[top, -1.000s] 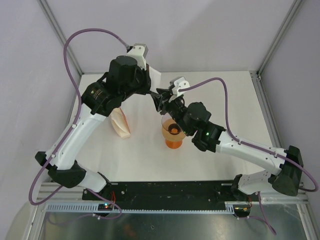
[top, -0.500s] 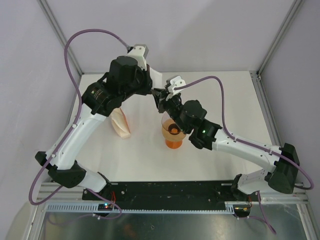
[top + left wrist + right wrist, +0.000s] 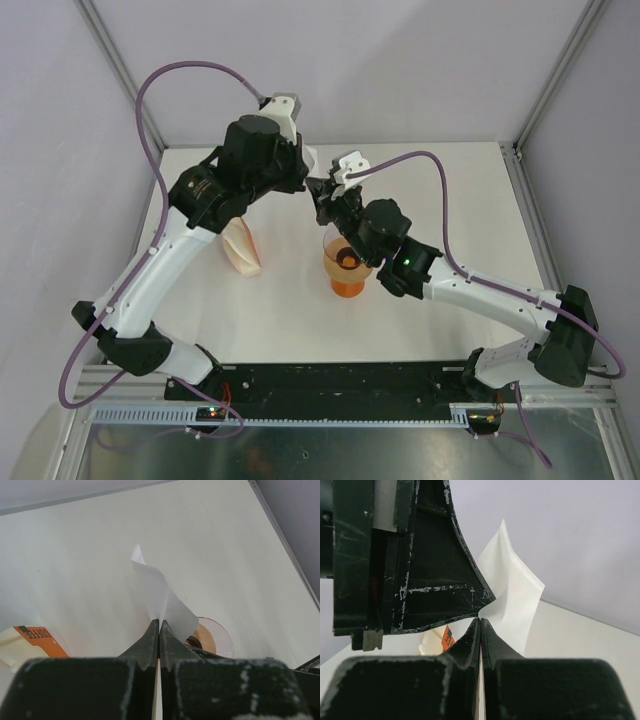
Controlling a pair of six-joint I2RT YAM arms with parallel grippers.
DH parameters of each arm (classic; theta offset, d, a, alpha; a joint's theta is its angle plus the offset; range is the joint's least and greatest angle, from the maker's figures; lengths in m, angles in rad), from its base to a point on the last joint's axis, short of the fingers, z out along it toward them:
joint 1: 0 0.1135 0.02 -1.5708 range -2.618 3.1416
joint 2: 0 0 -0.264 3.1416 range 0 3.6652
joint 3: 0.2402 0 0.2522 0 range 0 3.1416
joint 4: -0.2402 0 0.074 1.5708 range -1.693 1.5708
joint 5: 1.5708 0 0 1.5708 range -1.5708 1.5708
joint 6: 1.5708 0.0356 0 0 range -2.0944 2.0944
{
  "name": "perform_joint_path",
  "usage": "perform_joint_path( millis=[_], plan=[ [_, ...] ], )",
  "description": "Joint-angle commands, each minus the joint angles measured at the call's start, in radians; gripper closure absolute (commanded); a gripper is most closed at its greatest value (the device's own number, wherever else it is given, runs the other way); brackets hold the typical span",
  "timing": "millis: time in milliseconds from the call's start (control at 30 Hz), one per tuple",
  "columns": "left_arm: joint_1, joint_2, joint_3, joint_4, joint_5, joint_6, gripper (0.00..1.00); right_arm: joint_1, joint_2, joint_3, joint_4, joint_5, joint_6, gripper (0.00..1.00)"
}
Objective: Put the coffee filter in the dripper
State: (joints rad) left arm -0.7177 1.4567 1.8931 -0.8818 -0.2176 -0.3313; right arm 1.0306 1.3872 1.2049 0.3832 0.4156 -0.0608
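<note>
Next, I open my right gripper, which pinches the coffee filter at my left gripper's fingertips, and take the filter's free edge point(image 3: 534, 616) before carrying it to the dripper.
The coffee filter point(image 3: 161, 594) is a thin white paper held in the air, and it curls up in the right wrist view point(image 3: 516, 596). My left gripper point(image 3: 159, 622) is shut on its lower edge. My right gripper point(image 3: 480, 620) is also shut on it, tip to tip with the left gripper's fingers point(image 3: 437, 575). In the top view both grippers meet above the table's middle, the left point(image 3: 310, 183) and the right point(image 3: 323, 200), and they hide most of the filter. The pinkish-orange dripper point(image 3: 345, 264) stands upright just below the right gripper and also shows in the left wrist view point(image 3: 214, 636).
A cream wedge-shaped stack of folded filters point(image 3: 241, 247) with an orange label lies left of the dripper, under the left arm; it also shows in the left wrist view point(image 3: 27, 639). The white table point(image 3: 470, 200) is walled by grey panels and metal frame posts.
My right gripper has closed beside the left gripper on the filter. The filter's white sheet, plain in the top view before, is now mostly hidden between them.
</note>
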Motion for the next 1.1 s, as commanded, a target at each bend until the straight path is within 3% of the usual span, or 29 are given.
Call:
perform_joint_path(
  millis=[0,200,533,800,1067],
  plan=[
    [-0.003,-0.021,-0.008,0.014,-0.053,0.050,1.00,-0.015,-0.024,0.047,-0.013,0.097,-0.024,1.00],
    [-0.001,-0.034,-0.024,0.015,-0.160,0.141,1.00,-0.021,-0.060,0.047,-0.068,0.161,-0.061,1.00],
    [-0.001,-0.048,-0.039,0.015,-0.109,0.161,1.00,-0.026,-0.049,0.047,-0.066,0.092,-0.057,1.00],
    [-0.010,-0.043,-0.042,0.013,-0.004,0.155,1.00,-0.024,0.000,0.047,-0.020,0.053,-0.067,0.78],
    [-0.013,-0.044,-0.050,0.007,0.028,0.158,1.00,-0.027,0.041,0.047,0.035,0.152,-0.134,0.67]
  ],
)
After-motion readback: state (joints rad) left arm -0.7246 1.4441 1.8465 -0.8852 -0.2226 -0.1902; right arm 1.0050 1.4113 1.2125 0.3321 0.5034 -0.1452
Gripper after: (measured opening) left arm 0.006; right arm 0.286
